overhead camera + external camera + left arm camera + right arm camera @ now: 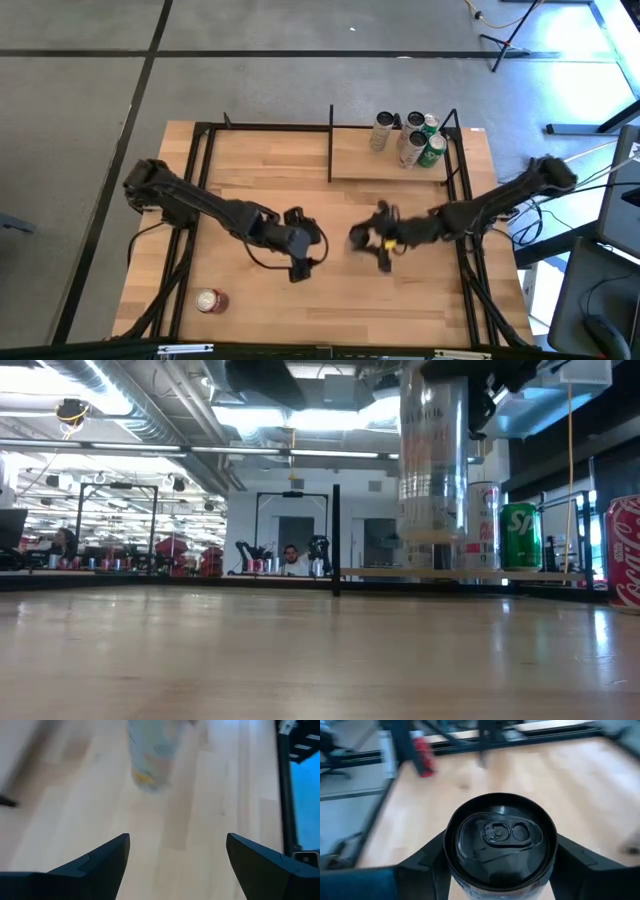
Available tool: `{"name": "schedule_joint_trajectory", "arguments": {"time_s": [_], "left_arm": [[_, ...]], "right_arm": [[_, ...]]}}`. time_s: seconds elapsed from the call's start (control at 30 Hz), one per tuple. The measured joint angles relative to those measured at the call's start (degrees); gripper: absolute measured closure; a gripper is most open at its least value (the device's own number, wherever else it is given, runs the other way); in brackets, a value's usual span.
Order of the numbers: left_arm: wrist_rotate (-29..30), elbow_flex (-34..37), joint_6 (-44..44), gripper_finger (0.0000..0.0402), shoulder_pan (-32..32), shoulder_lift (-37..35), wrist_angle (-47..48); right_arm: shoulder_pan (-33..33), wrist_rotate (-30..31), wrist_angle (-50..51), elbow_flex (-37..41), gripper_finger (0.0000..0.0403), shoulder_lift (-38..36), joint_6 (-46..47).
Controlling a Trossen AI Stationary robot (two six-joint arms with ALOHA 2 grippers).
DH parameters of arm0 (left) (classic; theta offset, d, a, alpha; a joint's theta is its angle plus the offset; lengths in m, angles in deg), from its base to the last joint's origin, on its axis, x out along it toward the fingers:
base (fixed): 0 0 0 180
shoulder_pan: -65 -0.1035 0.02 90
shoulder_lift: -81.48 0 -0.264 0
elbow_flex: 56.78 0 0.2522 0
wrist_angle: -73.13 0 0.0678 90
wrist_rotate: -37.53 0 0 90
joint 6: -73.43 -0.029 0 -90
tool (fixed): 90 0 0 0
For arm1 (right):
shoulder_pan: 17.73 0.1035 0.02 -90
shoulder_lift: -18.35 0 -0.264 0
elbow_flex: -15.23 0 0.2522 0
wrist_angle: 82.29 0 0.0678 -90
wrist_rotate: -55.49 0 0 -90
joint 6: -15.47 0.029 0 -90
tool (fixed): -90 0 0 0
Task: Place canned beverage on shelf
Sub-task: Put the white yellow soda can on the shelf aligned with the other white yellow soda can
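Next, my right gripper releases the tall pale can on the front of the shelf, before the can (373,161) nearest the black post.
My right gripper (500,851) is shut on a tall pale can (432,450) with a black lid (501,834), held over the middle of the table (360,238). My left gripper (177,837) hovers open just left of it (310,252) with nothing between its fingers; the can shows blurred ahead of it (150,755). The shelf (360,165), a light-wood board with black rails, stands at the back right. Several cans (410,138) stand upright on its right part. My right gripper pinches the can between its two fingers (427,857), one on each side of the can's wall just under the lid (451,870). The fingers come from the table's right, slanting a little downward. The can stands upright in the hold, lifted clear of the table (430,538).
A red can (211,300) stands on the table near its front left corner, and another, on the table's right, shows in the low view (625,550). Black frame rails (195,200) run along both sides of the table. The shelf's left part is bare board, with a black post (331,145) at its left edge.
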Motion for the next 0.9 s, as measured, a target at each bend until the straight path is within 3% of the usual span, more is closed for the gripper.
{"name": "schedule_joint_trajectory", "arguments": {"time_s": [0.2,0.37,0.63,0.9], "left_arm": [[0.8,0.0,-0.46,0.0083,-1.85,-2.93,3.42],[0.61,0.02,-1.56,0.0083,-2.95,-2.91,4.79],[0.83,0.02,-3.94,0.0083,-4.31,-2.91,4.74],[0.63,0.09,-4.61,0.0083,-4.71,-3.14,4.6]], "right_arm": [[-12.56,-0.4,13.84,0.0,0.0178,-11.79,-5.38],[-25.77,-4.57,15.91,0.0,0.0178,-15.74,-11.67],[-43.22,-12.52,11.66,0.0,0.0178,-11.12,-18.19],[-52.52,-21.39,10.49,0.0,0.0178,-5.72,-21.19]]}}
